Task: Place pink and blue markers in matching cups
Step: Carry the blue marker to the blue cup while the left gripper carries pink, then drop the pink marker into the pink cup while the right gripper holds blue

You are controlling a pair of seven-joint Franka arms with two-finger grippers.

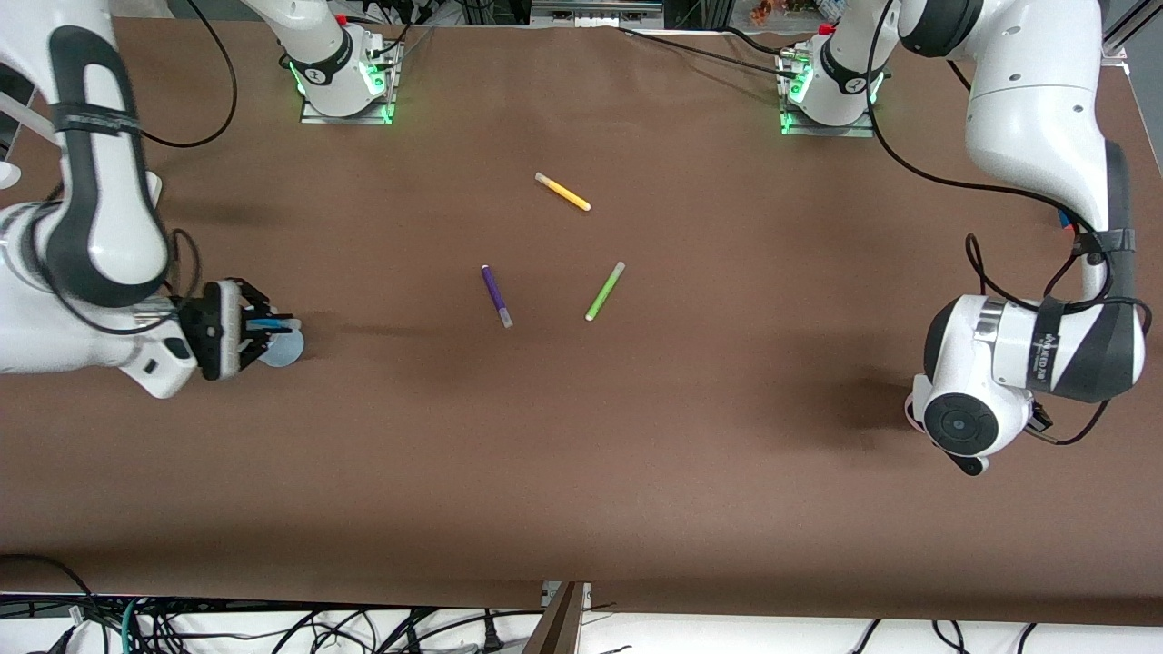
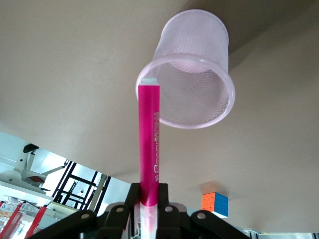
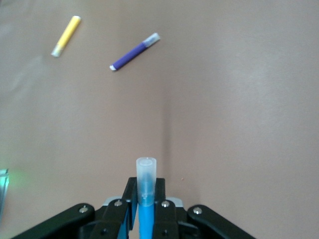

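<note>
Next, I release the blue marker from my right gripper inside the light blue cup (image 1: 268,336) just below its fingers.
My right gripper (image 1: 273,331) is shut on the blue marker (image 1: 268,322) and holds it pointing down at the light blue cup (image 1: 289,350) at the right arm's end of the table. In the right wrist view the blue marker (image 3: 146,199) sits between the fingers of my right gripper (image 3: 146,186), greyish cap outward. My left gripper (image 2: 149,191) is shut on the pink marker (image 2: 149,139), whose end is at the rim of the pale pink cup (image 2: 197,74). In the front view my left gripper and the pink cup are hidden under the left arm's wrist (image 1: 963,422).
A yellow marker (image 1: 562,192), a dark purple marker (image 1: 496,295) and a lime green marker (image 1: 605,291) lie mid-table. The yellow marker (image 3: 66,36) and the purple marker (image 3: 134,52) also show in the right wrist view. A colour cube (image 2: 215,204) sits near the pink cup.
</note>
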